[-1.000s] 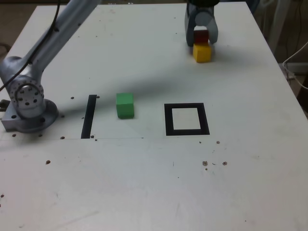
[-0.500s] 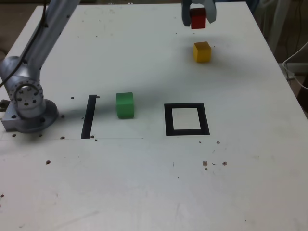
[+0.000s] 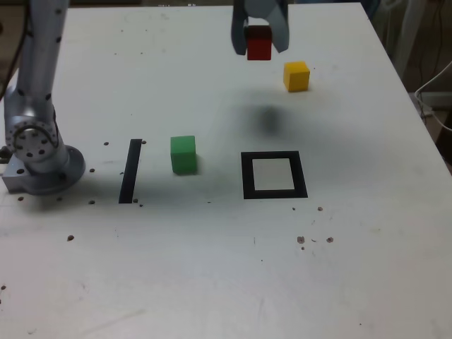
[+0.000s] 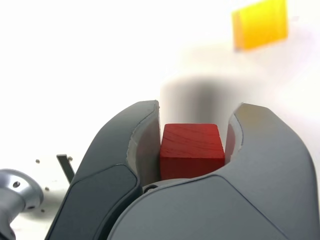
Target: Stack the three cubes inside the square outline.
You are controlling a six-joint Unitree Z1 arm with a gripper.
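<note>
Next, my gripper lets go of the red cube on the bare white centre of the square outline (image 3: 274,175).
My gripper (image 3: 259,42) hangs high above the table's far side, shut on the red cube (image 3: 259,44). In the wrist view the red cube (image 4: 191,149) sits clamped between both fingers (image 4: 142,145), with my gripper (image 4: 195,135) around it. The yellow cube (image 3: 296,75) rests on the table just to the exterior view's right of the gripper, and it also shows in the wrist view (image 4: 260,24). The green cube (image 3: 183,154) stands near the middle. The square outline (image 3: 273,175) lies to the exterior view's right of the green cube, its white centre bare.
A straight black strip (image 3: 131,170) lies on the table at the exterior view's left of the green cube. The arm's grey base (image 3: 39,152) stands at the left edge. Small dark specks (image 3: 314,240) dot the white tabletop (image 3: 212,268).
The gripper has lifted the red cube off the yellow cube's side and carried it up and toward the exterior view's left. The yellow and green cubes have stayed put.
</note>
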